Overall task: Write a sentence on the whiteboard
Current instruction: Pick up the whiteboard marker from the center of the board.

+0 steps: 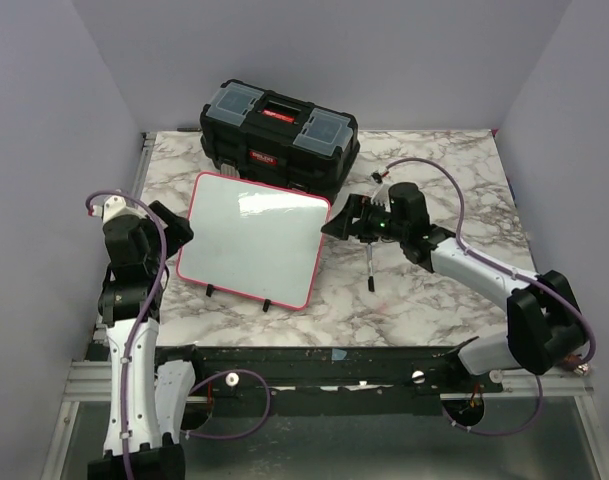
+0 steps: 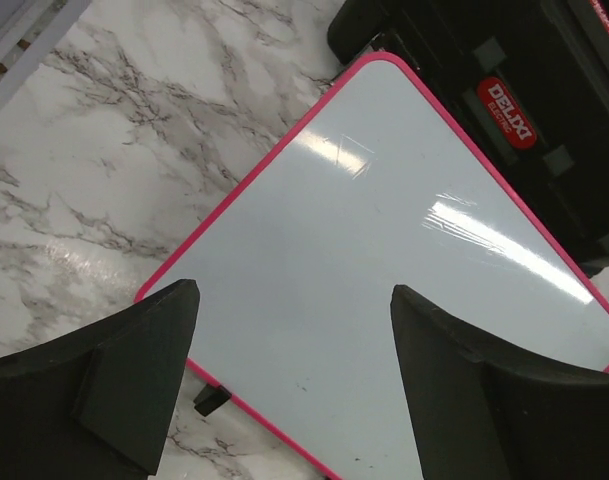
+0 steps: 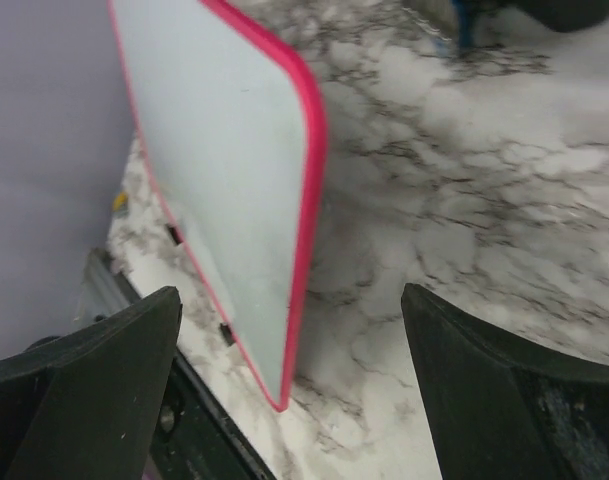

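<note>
My right gripper is to go next to the pen that lies beside the whiteboard and close on the pen's white body point(image 1: 370, 254), away from its black cap.
The whiteboard point(image 1: 249, 240) stands tilted on the left half of the marble table, its red rim and small black feet showing. Its glossy white face point(image 2: 384, 260) is blank, and no sentence shows on it. My left gripper point(image 1: 177, 236) hangs open by the board's left edge, its fingers point(image 2: 149, 360) spread wide above the board's lower corner with nothing between them. My right gripper point(image 1: 336, 222) is open just off the board's right edge. In the right wrist view the board's red edge point(image 3: 309, 200) runs between the spread jaws, apart from both fingers point(image 3: 114, 370).
A black toolbox point(image 1: 279, 135) with a red latch and label point(image 2: 506, 112) stands right behind the board. A thin dark pen-like stick point(image 1: 370, 268) lies on the table under the right arm. Purple walls close in on three sides.
</note>
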